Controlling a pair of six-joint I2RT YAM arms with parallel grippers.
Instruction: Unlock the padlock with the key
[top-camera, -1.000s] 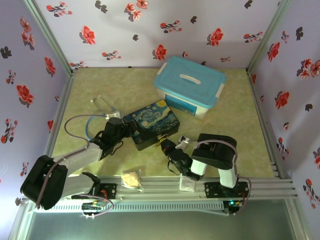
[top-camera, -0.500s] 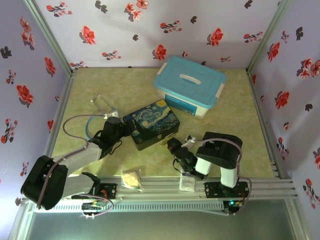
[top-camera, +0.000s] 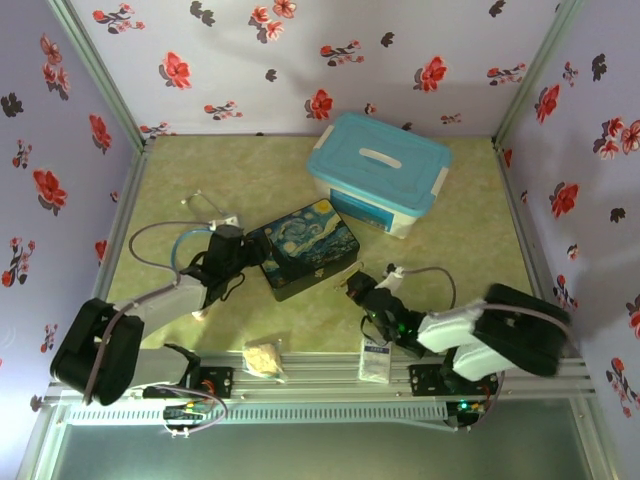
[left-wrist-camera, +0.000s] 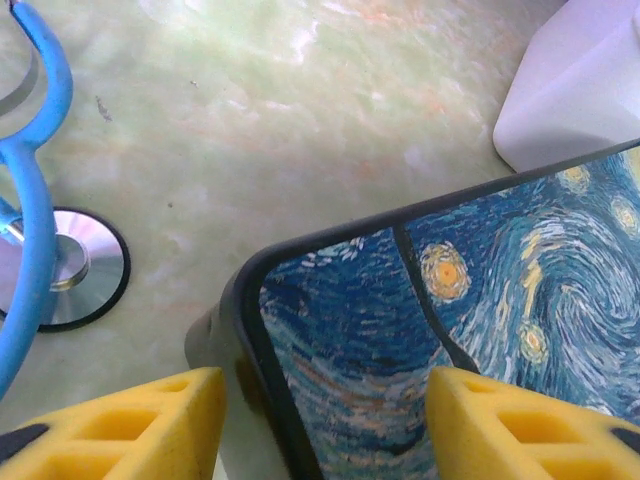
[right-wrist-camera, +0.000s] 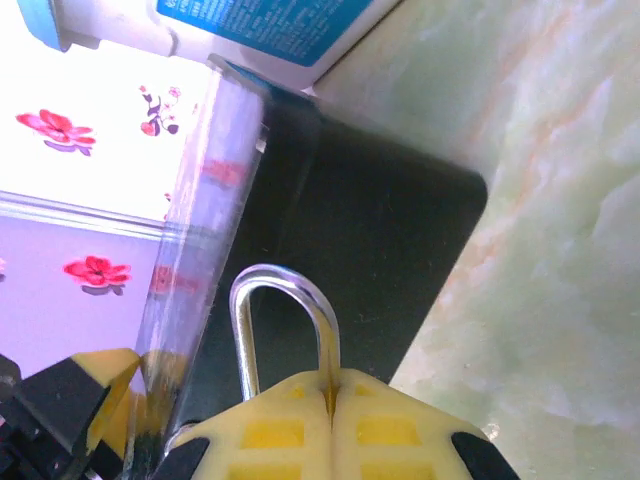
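My right gripper has the padlock. It will let go of it on the table (top-camera: 394, 304) a little behind the white packet.
My right gripper (right-wrist-camera: 330, 392) is shut on the padlock; its thin silver shackle (right-wrist-camera: 286, 296) arches up out of the yellow pads, and the brass body is hidden between them. In the top view this gripper (top-camera: 360, 288) sits just off the painted box's near right corner. The painted box (top-camera: 303, 248) has a swirling blue night-sky lid (left-wrist-camera: 500, 300). My left gripper (left-wrist-camera: 325, 400) is open and straddles the box's left corner, one finger outside the wall and one over the lid; from above it (top-camera: 236, 250) is at the box's left end. The key is out of view.
A white bin with a light-blue lid (top-camera: 378, 172) stands behind the box. A blue stethoscope (left-wrist-camera: 45, 180) lies left of the left gripper. A small pale bag (top-camera: 264, 358) and a white packet (top-camera: 375, 360) rest on the front rail. Flowered walls close three sides.
The right arm has swung down and out to the right, and its gripper has shifted slightly right with the padlock. The left gripper has crept a little farther along the box's left end.
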